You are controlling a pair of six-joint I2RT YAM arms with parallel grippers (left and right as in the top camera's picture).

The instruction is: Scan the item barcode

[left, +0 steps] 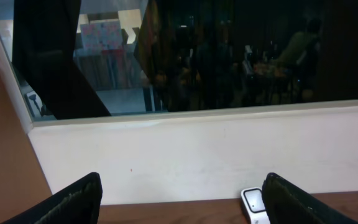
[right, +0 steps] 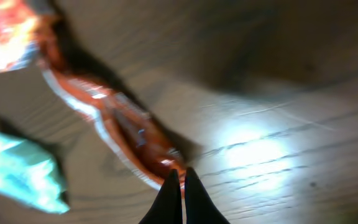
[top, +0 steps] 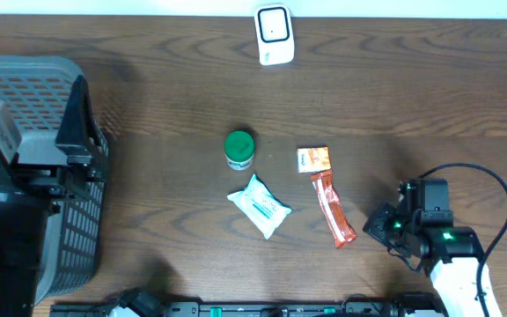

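My right gripper is closed and empty beside the snack packet's near end. I should open it and take the packet (top: 322, 180) between its fingers.
A long red-orange snack packet (top: 334, 210) lies on the wooden table right of centre. My right gripper (top: 370, 231) sits low at its near end. In the right wrist view the fingers (right: 180, 177) are pressed together, their tips above the table and clear of the packet; they hold nothing. The white barcode scanner (top: 273, 35) stands at the table's far edge. My left gripper (left: 182, 186) is open and empty, raised and facing the back wall, with the scanner (left: 253, 204) beside its right finger.
A green-lidded jar (top: 238, 148), a white-and-teal tissue pack (top: 260, 205) and a small orange-and-white sachet (top: 313, 159) lie near the packet. A grey mesh basket (top: 77, 246) fills the left side under the left arm.
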